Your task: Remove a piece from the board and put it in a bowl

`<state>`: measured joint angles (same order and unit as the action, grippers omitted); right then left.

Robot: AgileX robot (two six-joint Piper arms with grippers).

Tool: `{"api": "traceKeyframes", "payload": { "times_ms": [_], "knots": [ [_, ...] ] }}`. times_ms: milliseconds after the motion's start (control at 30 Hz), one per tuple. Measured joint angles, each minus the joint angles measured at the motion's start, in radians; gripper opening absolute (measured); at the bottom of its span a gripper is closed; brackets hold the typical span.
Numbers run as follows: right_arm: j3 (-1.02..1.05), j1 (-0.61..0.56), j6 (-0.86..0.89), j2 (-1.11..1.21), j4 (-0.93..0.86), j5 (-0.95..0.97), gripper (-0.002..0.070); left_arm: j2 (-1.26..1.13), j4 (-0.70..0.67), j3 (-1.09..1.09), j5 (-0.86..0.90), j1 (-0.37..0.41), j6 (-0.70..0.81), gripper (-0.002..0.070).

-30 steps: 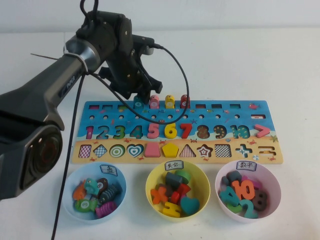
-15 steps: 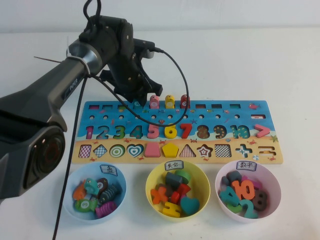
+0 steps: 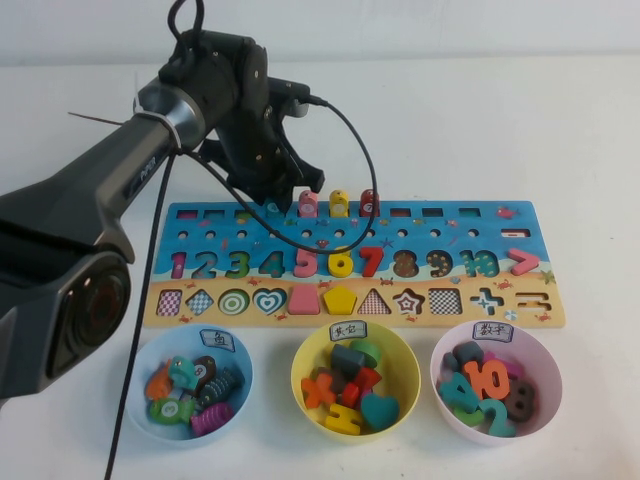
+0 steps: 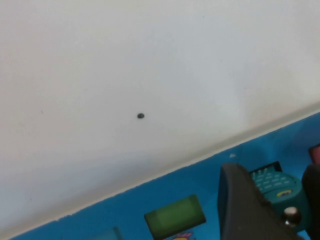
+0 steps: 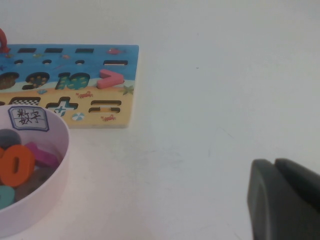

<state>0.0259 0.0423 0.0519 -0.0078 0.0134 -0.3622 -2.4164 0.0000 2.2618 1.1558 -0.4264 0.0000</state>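
Observation:
The robot's left gripper needs to release the teal-green piece onto the dark striped fish in the pale blue bowl (image 3: 213,382).
My left gripper (image 3: 273,200) is over the top row of the board (image 3: 440,236), just left of the pink peg (image 3: 308,203). It is shut on the teal-green piece (image 4: 278,192), which shows between the dark fingers (image 4: 245,210) in the left wrist view, right at the board (image 4: 150,197). In the high view the gripper hides most of the piece. The pale blue bowl (image 3: 137,388) stands at the front left and holds several fish pieces. My right gripper (image 5: 274,170) is shut and empty over bare table to the right of the board (image 5: 70,60).
Yellow (image 3: 339,203) and red (image 3: 369,201) pegs stand right of the pink one. A yellow bowl (image 3: 300,385) and a pink bowl (image 3: 548,378) (image 5: 55,165), both with pieces, stand in front of the board. The left arm's black cable loops over the board.
My left gripper has lowered slightly over the top row. The teal-green piece, plainly visible beside the pink peg a second ago, is now covered by the fingers.

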Motion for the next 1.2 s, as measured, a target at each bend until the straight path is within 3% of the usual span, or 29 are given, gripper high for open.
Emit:
{"api": "traceKeyframes", "payload": {
  "times_ms": [533,867,1000,1200],
  "knots": [
    [0.000,0.000,0.000,0.000,0.000,0.000,-0.0017,0.026,0.021,0.002,0.008,0.000,0.006,0.0206],
    [0.000,0.000,0.000,0.000,0.000,0.000,-0.0017,0.268,0.024,-0.009,0.079,-0.001,0.198,0.0206],
    [0.000,0.000,0.000,0.000,0.000,0.000,-0.0017,0.410,0.028,-0.124,0.081,-0.001,0.221,0.0206],
    [0.000,0.000,0.000,0.000,0.000,0.000,-0.0017,0.631,0.000,-0.483,0.083,-0.001,0.223,0.0206]
  ]
}}
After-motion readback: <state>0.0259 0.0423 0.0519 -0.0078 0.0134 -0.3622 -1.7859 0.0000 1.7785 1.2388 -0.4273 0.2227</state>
